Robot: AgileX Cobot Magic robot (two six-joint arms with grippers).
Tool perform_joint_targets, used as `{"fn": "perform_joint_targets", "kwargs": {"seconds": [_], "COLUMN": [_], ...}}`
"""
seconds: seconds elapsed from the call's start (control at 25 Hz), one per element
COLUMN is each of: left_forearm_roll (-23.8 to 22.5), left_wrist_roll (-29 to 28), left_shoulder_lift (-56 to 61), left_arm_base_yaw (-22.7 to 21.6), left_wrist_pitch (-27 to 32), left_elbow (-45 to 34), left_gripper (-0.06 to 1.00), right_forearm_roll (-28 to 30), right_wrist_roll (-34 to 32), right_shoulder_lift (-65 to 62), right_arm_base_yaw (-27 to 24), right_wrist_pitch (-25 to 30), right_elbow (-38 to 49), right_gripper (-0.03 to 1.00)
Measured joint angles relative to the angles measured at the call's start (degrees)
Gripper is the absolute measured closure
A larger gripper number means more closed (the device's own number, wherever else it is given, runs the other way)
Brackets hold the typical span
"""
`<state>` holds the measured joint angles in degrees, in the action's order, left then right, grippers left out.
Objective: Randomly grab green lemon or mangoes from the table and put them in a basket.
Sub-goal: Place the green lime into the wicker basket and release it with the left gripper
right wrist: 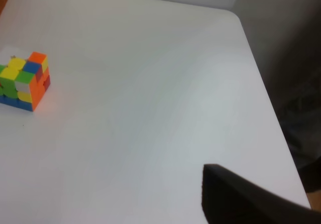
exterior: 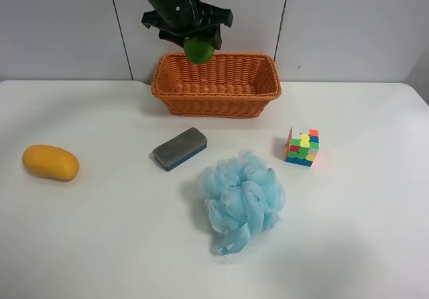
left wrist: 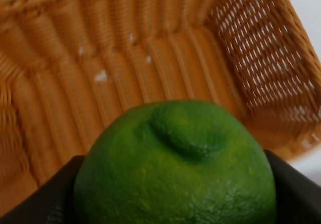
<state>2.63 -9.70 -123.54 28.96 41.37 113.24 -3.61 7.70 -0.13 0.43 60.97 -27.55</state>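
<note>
Next, my left gripper lets go of the green lemon inside the orange wicker basket (exterior: 230,85), just behind the middle of the basket's front rim.
The green lemon (exterior: 199,48) is held in my left gripper (exterior: 191,39), above the back left part of the orange wicker basket (exterior: 261,88). In the left wrist view the lemon (left wrist: 175,163) fills the foreground between the black fingers (left wrist: 296,189), with the basket's floor (left wrist: 125,73) below. The yellow-orange mango (exterior: 50,162) lies on the white table (exterior: 100,245) at the exterior high view's left. My right gripper shows only as a dark finger (right wrist: 241,199) at the edge of the right wrist view; its jaws are hidden.
A grey and blue eraser (exterior: 179,148) lies in front of the basket. A light blue bath pouf (exterior: 242,197) sits near the middle. A colourful puzzle cube (exterior: 302,146) stands to the right, also in the right wrist view (right wrist: 22,81). The table's corner (right wrist: 235,18) is near.
</note>
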Motion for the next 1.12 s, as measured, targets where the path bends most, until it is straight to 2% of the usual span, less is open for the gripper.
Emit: {"fn": "perform_joint_targets", "kwargs": {"seconds": [0.2, 0.52, 0.92, 0.96, 1.04, 1.12], "left_forearm_roll": [-0.13, -0.65, -1.59, -1.67, -1.72, -1.72], "left_wrist_roll": [0.15, 0.57, 0.61, 0.61, 0.61, 0.61], "left_shoulder_lift": [-4.59, -10.46, -12.19, -12.19, -12.19, -12.19], "left_arm_base_yaw": [-0.91, -1.63, -1.63, -1.63, -1.63, -1.63], "left_wrist_pitch": [-6.92, -13.99, -17.08, -17.14, -17.21, -17.21], "left_elbow": [0.0, 0.0, 0.0, 0.0, 0.0, 0.0], "left_gripper": [0.32, 0.32, 0.31, 0.26, 0.08, -0.01], "right_forearm_roll": [0.0, 0.0, 0.0, 0.0, 0.0, 0.0], "right_wrist_roll": [0.0, 0.0, 0.0, 0.0, 0.0, 0.0], "right_shoulder_lift": [0.0, 0.0, 0.0, 0.0, 0.0, 0.0], "right_arm_base_yaw": [0.0, 0.0, 0.0, 0.0, 0.0, 0.0], "right_wrist_pitch": [0.0, 0.0, 0.0, 0.0, 0.0, 0.0], "right_elbow": [0.0, 0.0, 0.0, 0.0, 0.0, 0.0], "right_gripper": [-0.02, -0.02, -0.02, -0.02, -0.02, -0.02]}}
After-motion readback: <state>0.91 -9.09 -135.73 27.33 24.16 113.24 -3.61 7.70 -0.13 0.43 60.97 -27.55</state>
